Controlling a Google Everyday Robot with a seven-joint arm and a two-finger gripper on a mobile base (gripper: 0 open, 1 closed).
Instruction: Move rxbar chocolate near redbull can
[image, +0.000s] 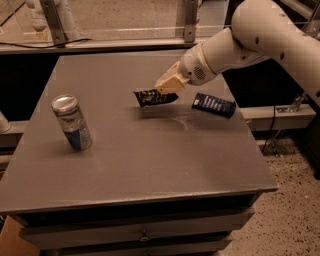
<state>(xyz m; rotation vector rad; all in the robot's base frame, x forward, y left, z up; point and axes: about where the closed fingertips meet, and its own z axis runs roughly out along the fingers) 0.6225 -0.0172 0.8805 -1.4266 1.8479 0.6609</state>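
The gripper should release the rxbar chocolate on the table (108, 139) close beside the redbull can's base, toward the table's middle.
The rxbar chocolate (152, 97) is a flat black wrapper with white lettering, held off the table above its middle back part. My gripper (166, 90) comes in from the upper right and is shut on the bar's right end. The redbull can (72, 122) stands upright at the table's left side, well to the left of the bar. A faint shadow lies on the table under the lifted bar.
A dark blue bar wrapper (214, 105) lies flat near the table's right edge, just right of my gripper. The grey table (150, 165) has drawers below its front edge. A rail and posts run behind the back edge.
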